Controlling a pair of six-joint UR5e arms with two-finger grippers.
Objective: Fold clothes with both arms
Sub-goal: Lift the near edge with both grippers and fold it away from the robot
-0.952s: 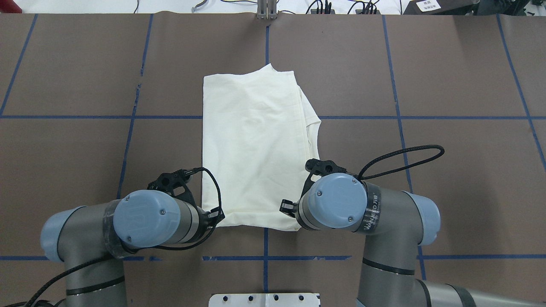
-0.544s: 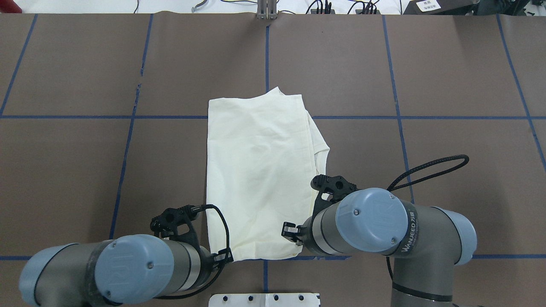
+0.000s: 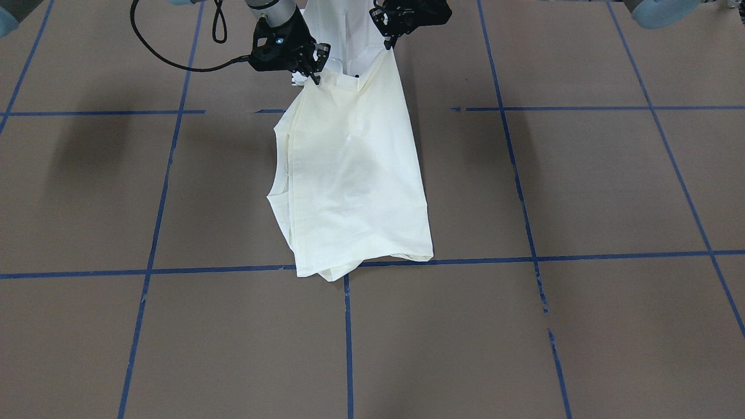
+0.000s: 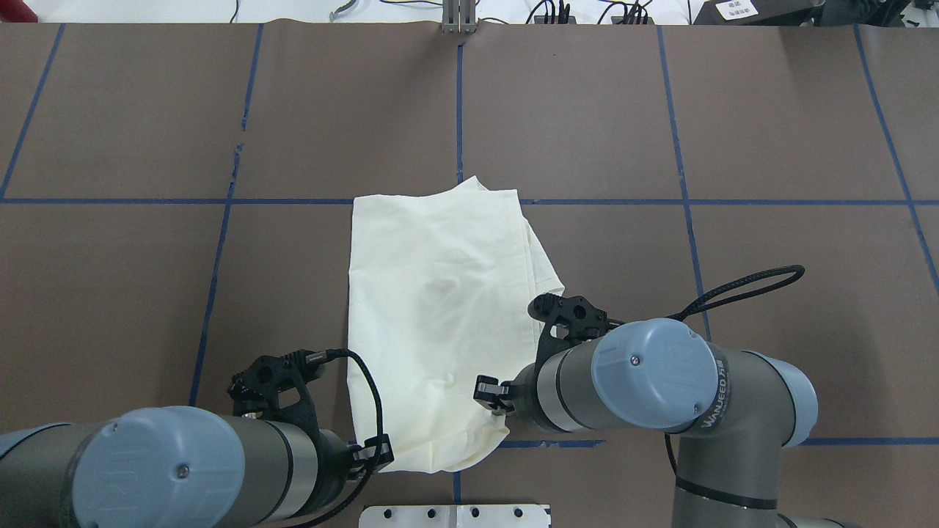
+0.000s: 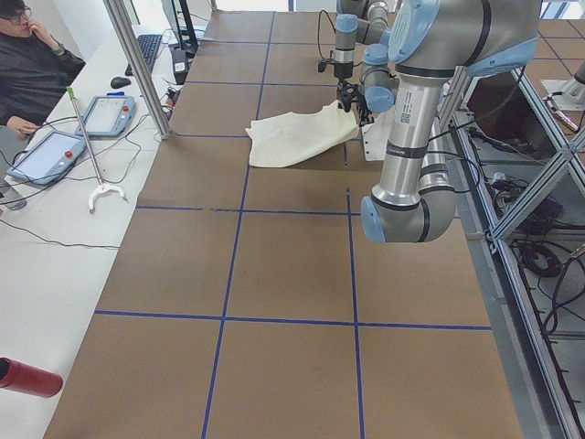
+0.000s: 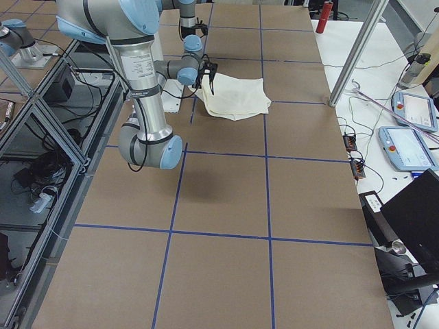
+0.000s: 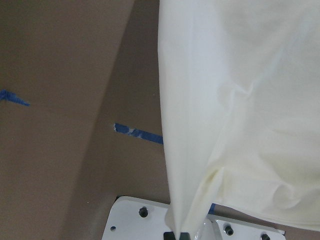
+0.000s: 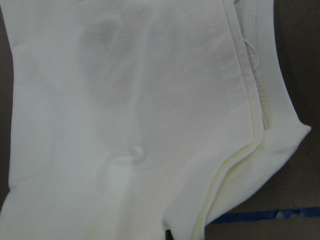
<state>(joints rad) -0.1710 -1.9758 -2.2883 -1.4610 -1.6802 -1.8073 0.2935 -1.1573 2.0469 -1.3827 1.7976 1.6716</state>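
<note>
The shirt corner in my left gripper will be let go on the same edge's far corner (image 3: 425, 233), by the blue tape.
The clothes are one cream-white shirt (image 4: 440, 315), folded lengthwise on the brown table, plain side up with no print showing. Its ribbed neck edge (image 8: 260, 100) lies along the robot's right side. My left gripper (image 4: 370, 453) is shut on the near left corner and my right gripper (image 4: 490, 392) on the near right corner. In the front-facing view the shirt (image 3: 355, 174) hangs up from the table to the right gripper (image 3: 311, 78) and the left gripper (image 3: 386, 46), while its far end rests flat. Each wrist view shows the cloth (image 7: 240, 100) (image 8: 125, 100) running down to the fingers.
The white base plate (image 4: 455, 515) sits just behind the held corners, also seen as the plate (image 7: 145, 220). Blue tape lines (image 4: 458, 110) grid the table. A seated person (image 5: 32, 69) with tablets (image 5: 46, 151) is at a side table. A metal post (image 5: 137, 64) stands there.
Both arms have pulled back toward the base, dragging the shirt nearer; its far edge now lies on the middle tape line. The near corners are raised and drawn slightly together.
</note>
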